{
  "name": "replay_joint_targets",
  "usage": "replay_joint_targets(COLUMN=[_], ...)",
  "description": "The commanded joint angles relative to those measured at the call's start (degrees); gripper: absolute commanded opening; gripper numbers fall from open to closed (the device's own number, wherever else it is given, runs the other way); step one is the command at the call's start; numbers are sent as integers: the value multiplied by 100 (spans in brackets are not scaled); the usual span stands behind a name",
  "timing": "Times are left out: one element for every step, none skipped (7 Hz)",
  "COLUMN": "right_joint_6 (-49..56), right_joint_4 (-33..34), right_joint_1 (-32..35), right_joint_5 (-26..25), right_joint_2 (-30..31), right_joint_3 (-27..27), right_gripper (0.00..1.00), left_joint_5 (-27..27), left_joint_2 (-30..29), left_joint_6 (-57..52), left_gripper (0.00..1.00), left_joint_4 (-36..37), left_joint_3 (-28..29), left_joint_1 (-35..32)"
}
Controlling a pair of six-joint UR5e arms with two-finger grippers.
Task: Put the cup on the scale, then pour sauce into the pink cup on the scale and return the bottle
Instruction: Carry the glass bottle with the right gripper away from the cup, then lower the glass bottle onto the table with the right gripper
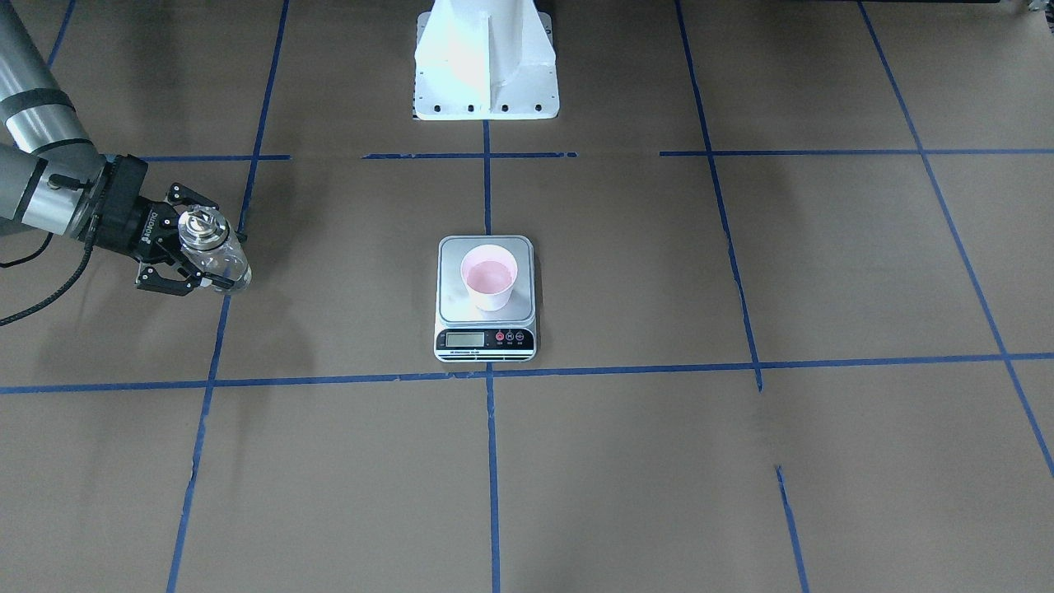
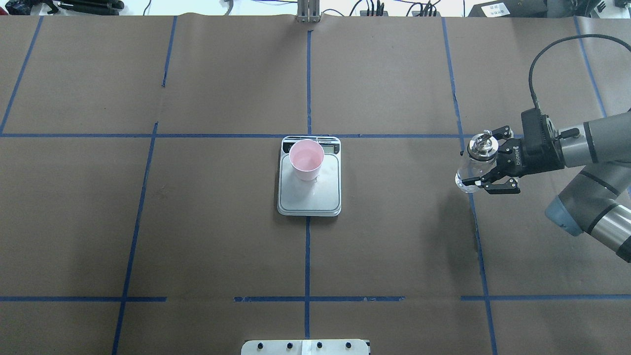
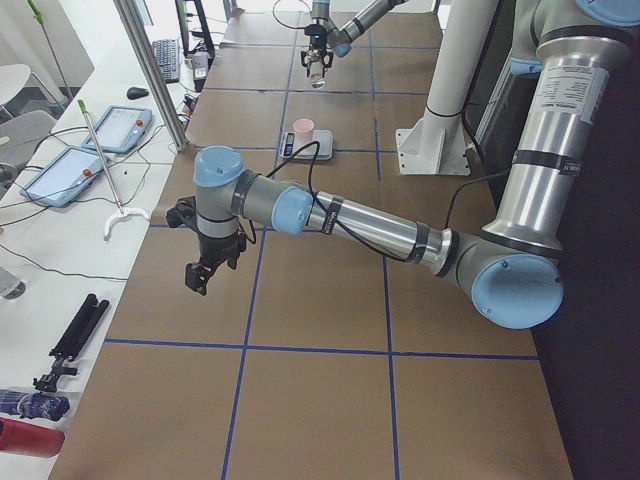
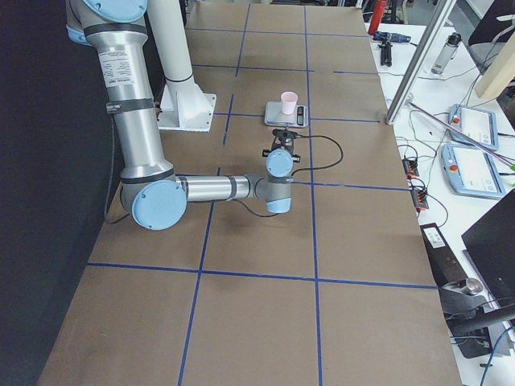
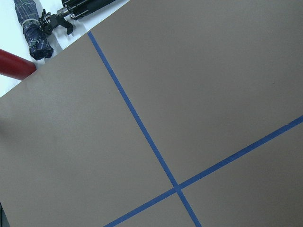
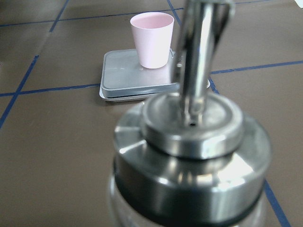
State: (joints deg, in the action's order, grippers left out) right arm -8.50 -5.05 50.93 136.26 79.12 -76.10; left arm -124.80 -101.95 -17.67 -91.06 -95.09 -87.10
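Next, I set the clear glass bottle on the brown table (image 1: 255,285) by the blue tape line, toward the scale, with my right gripper.
The pale pink cup (image 1: 489,277) stands upright on the silver scale (image 1: 461,309) at the table's centre; both show in the overhead view, cup (image 2: 306,159) and scale (image 2: 310,197). My right gripper (image 2: 480,160) is shut on the clear glass bottle (image 2: 468,172) with its silver pourer cap, held roughly upright above the table, far to the cup's side. The right wrist view shows the cap (image 6: 199,142) close up, with the cup (image 6: 151,38) and scale (image 6: 123,78) beyond. My left gripper (image 3: 205,265) shows only in the exterior left view, hanging over bare table, wide open and empty.
The white robot base (image 1: 486,62) stands behind the scale. Blue tape lines cross the brown table. A side bench holds tablets (image 3: 60,170) and tools; a folded umbrella (image 5: 33,28) and a red bottle (image 5: 14,66) lie past the table's edge.
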Motion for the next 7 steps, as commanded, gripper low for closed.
replay_joint_targets(right_joint_6=[-334, -345, -398, -398, -389, -372, -363], right_joint_4=[-74, -266, -355, -356, -365, -365, -365], right_joint_1=[-205, -328, -425, -452, -452, -452, -452], right_joint_5=[-344, -537, -600, -592, -575, -574, -566], right_joint_2=[-2, -2, -2, -2, 15, 33, 42], right_joint_3=[8, 25, 77, 95, 96, 96, 96], right_gripper=[0, 0, 0, 0, 0, 0, 0], left_joint_5=[0, 0, 0, 0, 0, 0, 0], left_joint_2=[0, 0, 0, 0, 0, 0, 0], left_joint_6=[-9, -9, -9, -9, -9, -9, -9], left_gripper=[100, 100, 100, 100, 100, 100, 100], left_joint_4=[0, 0, 0, 0, 0, 0, 0], left_joint_3=[0, 0, 8, 8, 8, 8, 8], left_joint_1=[0, 0, 0, 0, 0, 0, 0])
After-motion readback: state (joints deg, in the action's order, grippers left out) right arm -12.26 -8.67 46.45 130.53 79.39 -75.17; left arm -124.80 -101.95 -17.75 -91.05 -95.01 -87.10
